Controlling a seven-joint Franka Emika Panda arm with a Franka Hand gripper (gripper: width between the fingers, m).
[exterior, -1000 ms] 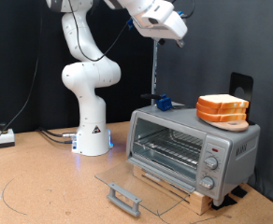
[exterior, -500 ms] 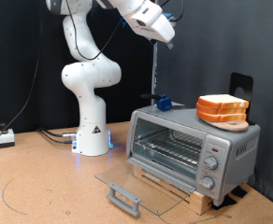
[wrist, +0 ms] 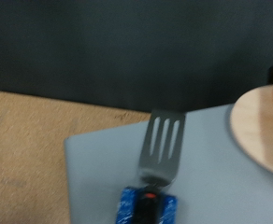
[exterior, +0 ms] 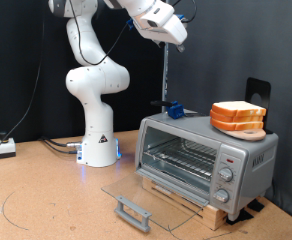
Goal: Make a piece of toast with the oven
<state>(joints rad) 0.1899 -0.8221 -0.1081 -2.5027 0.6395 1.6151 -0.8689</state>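
Observation:
Next, I move my gripper down to the blue handle (exterior: pixel 174 109) (wrist: pixel 147 205) of the slotted spatula on top of the oven and close it on that handle, behind the spatula's blade.
The oven (exterior: pixel 208 152) stands at the exterior view's lower right, its glass door (exterior: pixel 151 195) folded down flat and the wire rack (exterior: pixel 183 160) bare. A thick stack of bread slices (exterior: pixel 238 117) sits on a wooden plate on the oven's top. I see no single piece of toast apart from it. A blue-handled slotted spatula (wrist: pixel 161 149) lies on the oven top (wrist: pixel 94 168) beside the plate (wrist: pixel 253 131), and it also shows in the exterior view (exterior: pixel 173 110). The gripper (exterior: pixel 178 40) hangs high above the oven's left end and holds nothing that I can see. Its fingers do not show in the wrist view.
The arm's white base (exterior: pixel 96 140) stands behind and to the left of the oven. The door's grey bar handle (exterior: pixel 133 211) juts out over the brown table. The knobs (exterior: pixel 225 176) are on the oven's right panel. Cables (exterior: pixel 6 148) lie at the far left.
The hand has moved slightly to the exterior view's left, still above the oven. Over the last half second it has hardly moved. The oven and bread are unchanged.

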